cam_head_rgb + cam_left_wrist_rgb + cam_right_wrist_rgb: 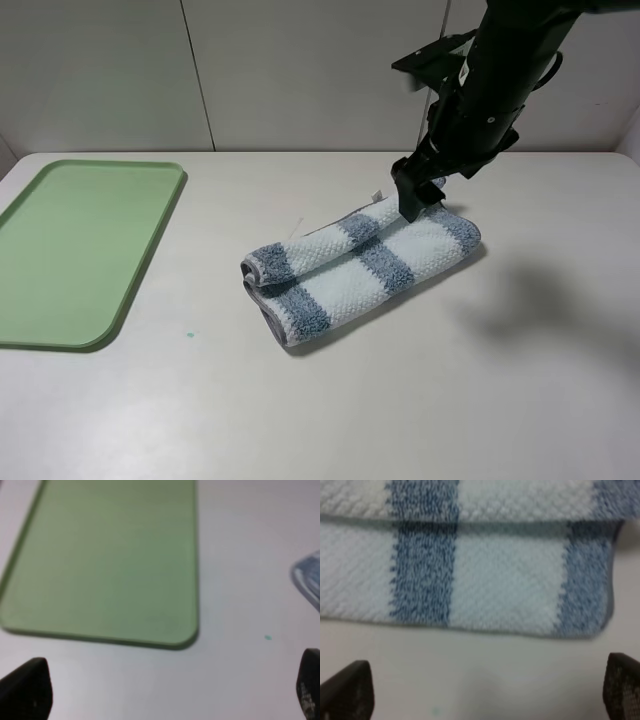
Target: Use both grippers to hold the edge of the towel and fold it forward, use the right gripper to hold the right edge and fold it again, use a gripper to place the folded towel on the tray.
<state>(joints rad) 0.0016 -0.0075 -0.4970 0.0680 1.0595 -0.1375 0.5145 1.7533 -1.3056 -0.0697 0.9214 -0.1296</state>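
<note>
Next, my right gripper goes to the towel's blue-grey end stripe (448, 218) (590, 550), at the end farthest from the pale-green tray, and closes there.
The towel (360, 262), striped white and blue-grey, lies folded into a thick oblong in the middle of the table. Its grey hem (268, 318) shows at the near left end. It fills the top of the right wrist view (505, 580), and one corner shows in the left wrist view (309, 577). My right gripper (415, 200) hangs high above the bare table in front of the towel's near edge, open and empty (485, 687). My left gripper (170, 692) is open and empty, near the pale-green tray (110, 555); it is out of the exterior view. The tray (80, 250) lies bare at the left.
The white table (520, 380) carries a small teal speck (190, 334) between tray and towel, also seen in the left wrist view (268, 638). A pale panelled wall (300, 70) stands behind the table. The right arm's shadow falls right of the towel.
</note>
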